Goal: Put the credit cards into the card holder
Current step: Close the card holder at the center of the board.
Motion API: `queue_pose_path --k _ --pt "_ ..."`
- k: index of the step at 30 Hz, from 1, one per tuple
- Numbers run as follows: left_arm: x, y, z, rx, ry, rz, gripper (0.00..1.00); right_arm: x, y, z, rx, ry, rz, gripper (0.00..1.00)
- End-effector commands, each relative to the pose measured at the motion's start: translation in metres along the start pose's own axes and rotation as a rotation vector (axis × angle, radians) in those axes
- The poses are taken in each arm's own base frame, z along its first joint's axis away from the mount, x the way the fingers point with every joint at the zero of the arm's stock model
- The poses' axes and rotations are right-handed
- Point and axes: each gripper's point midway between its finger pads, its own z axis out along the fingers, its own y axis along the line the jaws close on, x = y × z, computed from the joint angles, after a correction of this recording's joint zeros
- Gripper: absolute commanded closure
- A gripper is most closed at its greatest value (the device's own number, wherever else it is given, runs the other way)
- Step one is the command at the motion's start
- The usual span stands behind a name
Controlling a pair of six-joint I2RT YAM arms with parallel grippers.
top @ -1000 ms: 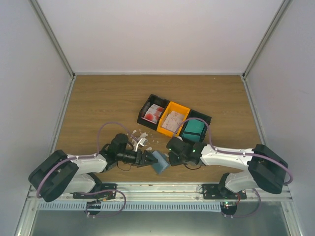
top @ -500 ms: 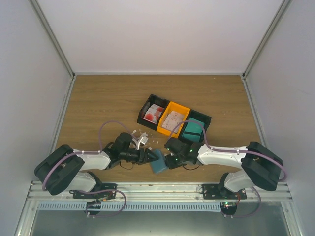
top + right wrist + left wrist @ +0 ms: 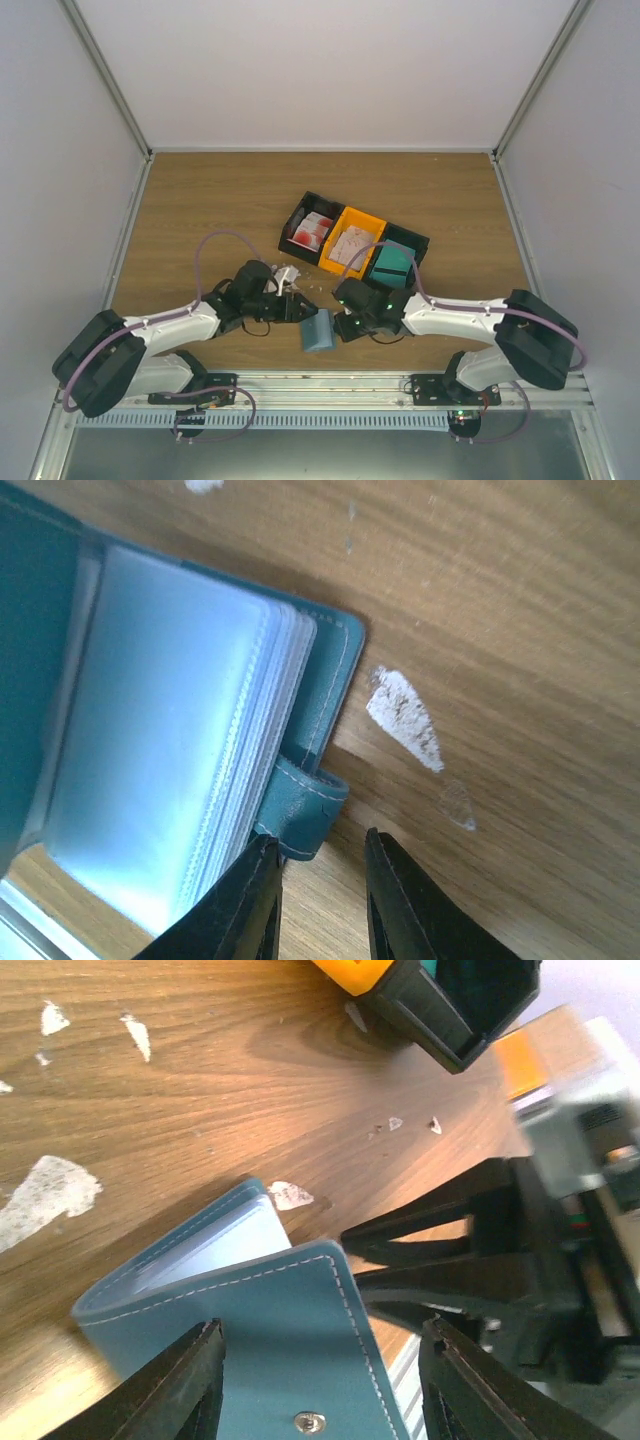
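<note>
The card holder's cover stands half open across my left gripper's fingers. Next, my right gripper presses the cover shut while my left gripper pinches the spine [image 3: 95, 1308].
The dusty-blue card holder [image 3: 318, 331] lies near the front edge, partly open; its pale inner pockets [image 3: 170, 750] show in the right wrist view. My left gripper [image 3: 298, 307] is open, just left of it, its jaws spread wide over the stitched cover [image 3: 280, 1330] and its snap. My right gripper [image 3: 339, 322] is at the holder's right edge, its jaws slightly apart over bare wood, one fingertip [image 3: 262, 855] beside the strap tab [image 3: 300, 810]. Credit cards with red print [image 3: 312, 231] lie in the left black bin, and pale ones [image 3: 350, 243] in the orange bin.
The row of bins [image 3: 352, 242] stands behind the grippers; its right black bin holds a teal block [image 3: 392, 263]. Small white scraps [image 3: 287, 274] lie on the wood near the left gripper. The table's metal front edge [image 3: 320, 385] is close in front of the holder.
My left gripper has let go of the holder and moved slightly back, toward the bins. The holder has dropped from tilted between the grippers to lying on the table.
</note>
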Motion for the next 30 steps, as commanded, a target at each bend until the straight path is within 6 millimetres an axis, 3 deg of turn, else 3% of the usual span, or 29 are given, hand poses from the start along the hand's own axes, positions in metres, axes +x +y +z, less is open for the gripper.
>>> queue_pose_path --k 1,7,16,24,30 --pt "0.002 0.008 -0.006 -0.058 -0.015 0.037 0.44 -0.025 0.006 -0.026 0.011 -0.111 -0.012 0.73" --pt "0.009 0.006 -0.003 -0.014 0.006 0.023 0.49 -0.038 0.043 -0.046 -0.181 -0.183 -0.091 0.63" --pt "0.013 0.008 0.005 0.009 0.036 0.011 0.55 -0.029 0.072 -0.046 -0.364 -0.156 -0.125 0.62" --pt "0.010 -0.002 0.010 0.062 0.045 0.000 0.50 -0.014 0.049 -0.023 -0.265 -0.088 -0.085 0.62" --pt "0.008 -0.012 0.003 0.097 0.025 -0.005 0.41 -0.007 0.024 -0.005 -0.131 -0.052 -0.037 0.70"
